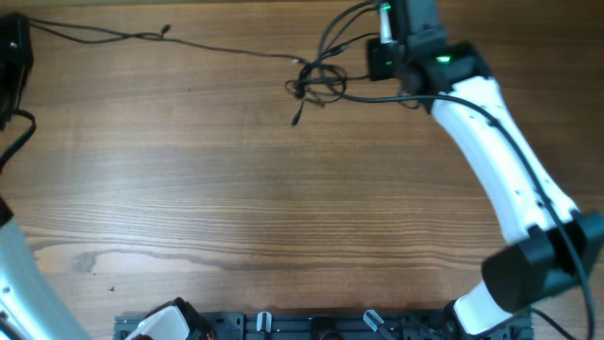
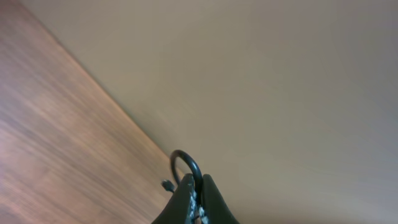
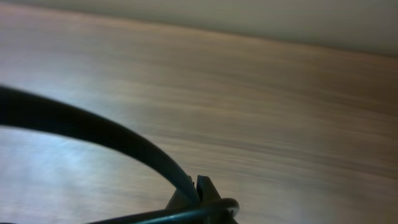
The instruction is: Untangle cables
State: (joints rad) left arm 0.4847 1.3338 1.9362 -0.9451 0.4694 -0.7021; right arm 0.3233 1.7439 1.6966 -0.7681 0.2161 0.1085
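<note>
The piece of cable in my left gripper runs tight to the still knotted bundle. So my left gripper needs to let go of it and take the bundle [image 1: 319,81] beside my right gripper.
The thin black cables form a knotted bundle [image 1: 316,83] at the back of the wooden table, right of centre. One strand [image 1: 142,38] runs left from the knot to the far left corner. My left gripper [image 2: 198,185] is shut on a loop of cable [image 2: 186,163]; in the overhead view it sits at the far left edge [image 1: 11,52]. My right gripper [image 3: 198,186] is shut on a thin cable, and the arm's own thick cable arcs across its wrist view; in the overhead view the gripper sits just right of the knot [image 1: 382,52]. A loose plug tip [image 1: 295,120] hangs below the knot.
The wooden table [image 1: 283,208] stretches toward me. My right arm [image 1: 500,170] crosses the right side. A black rack [image 1: 283,326] lies along the front edge. A thicker black cable [image 1: 14,137] curves at the left edge.
</note>
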